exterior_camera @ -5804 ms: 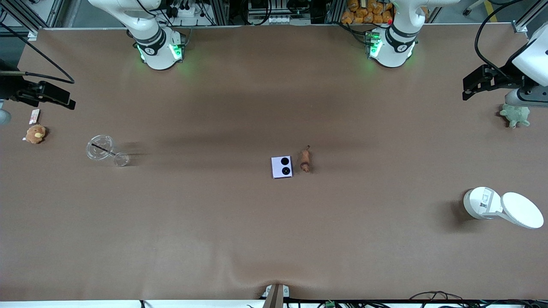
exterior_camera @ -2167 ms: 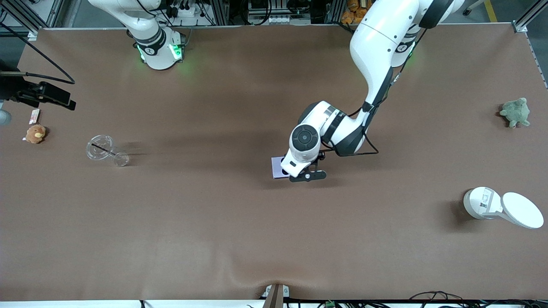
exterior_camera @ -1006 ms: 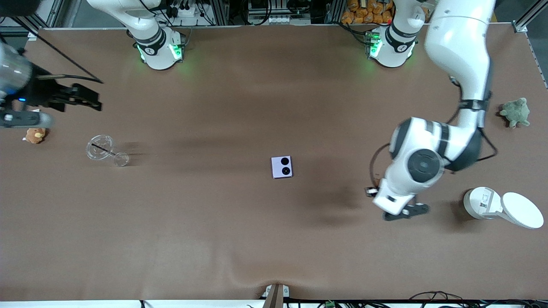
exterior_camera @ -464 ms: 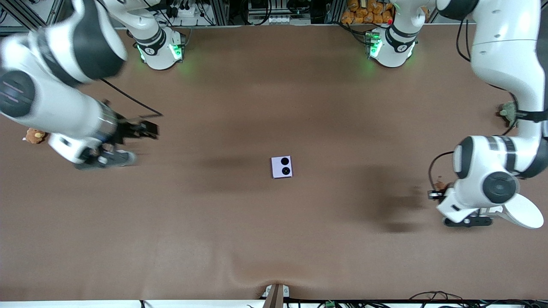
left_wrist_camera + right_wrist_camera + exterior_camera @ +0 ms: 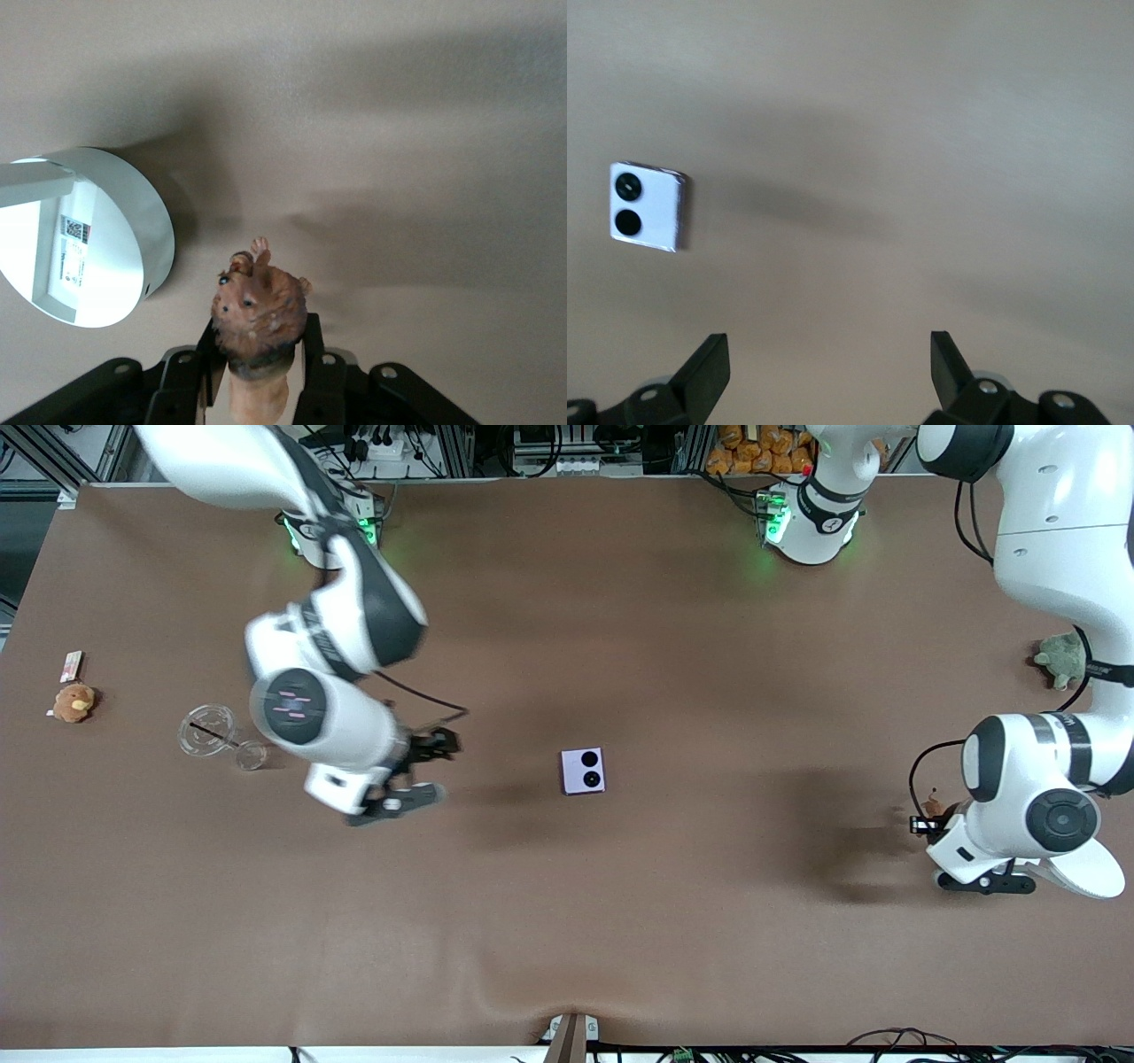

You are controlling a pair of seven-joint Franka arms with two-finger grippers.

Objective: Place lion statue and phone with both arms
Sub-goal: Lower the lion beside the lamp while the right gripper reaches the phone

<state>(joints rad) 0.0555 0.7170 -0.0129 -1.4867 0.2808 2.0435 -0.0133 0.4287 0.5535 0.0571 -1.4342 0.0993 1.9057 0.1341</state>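
Note:
Next, my left gripper sets the lion statue down on the bare table (image 5: 907,859) (image 5: 316,252) between the white round lamp and the phone.
The phone (image 5: 584,771), pale lilac-white with two black circles, lies flat mid-table; it also shows in the right wrist view (image 5: 647,207). My right gripper (image 5: 436,746) is open and empty above the table, beside the phone toward the right arm's end; its wide-apart fingers show in the right wrist view (image 5: 828,363). My left gripper (image 5: 921,824) is shut on the orange-brown lion statue (image 5: 930,808) and holds it just beside the white round lamp (image 5: 155,230). In the left wrist view the lion statue (image 5: 259,310) sticks out head first between the fingers of the left gripper (image 5: 257,372).
The lamp's flat white disc shows at the left arm's end. A green plush turtle (image 5: 1061,657) sits farther from the front camera there. At the right arm's end lie a clear glass piece (image 5: 213,735), a brown plush toy (image 5: 73,701) and a small card (image 5: 71,664).
The left gripper took the lion statue from beside the phone and carried it to the white lamp. The right arm swung in from its table end toward the phone.

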